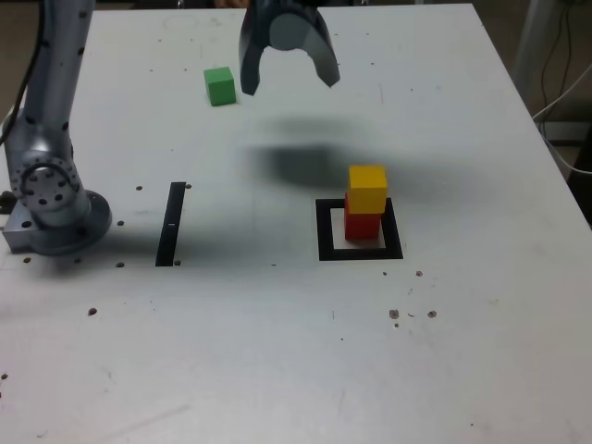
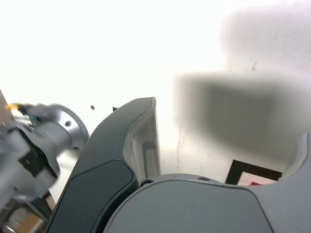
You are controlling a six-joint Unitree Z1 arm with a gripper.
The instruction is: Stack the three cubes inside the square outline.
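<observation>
The yellow cube already sits on the red cube, so next my gripper closes on the opposite sides [image 1: 220, 88] of the green cube.
In the exterior view a yellow cube [image 1: 367, 188] sits on a red cube [image 1: 362, 225] inside the black square outline [image 1: 325, 231], right of centre. The green cube [image 1: 220, 85] lies alone on the table at the back left. My gripper [image 1: 290, 83] hangs open and empty in the air at the back, just to the exterior view's right of the green cube and above table level. In the wrist view one dark finger [image 2: 141, 141] fills the foreground, and a corner of the outline [image 2: 252, 171] with a sliver of red [image 2: 262, 183] shows beyond it.
A thin straight black strip [image 1: 170, 224] lies on the white table [image 1: 277, 351] left of centre. The arm's grey base [image 1: 51, 199] stands at the exterior view's left edge. Cables hang off the table's right side.
</observation>
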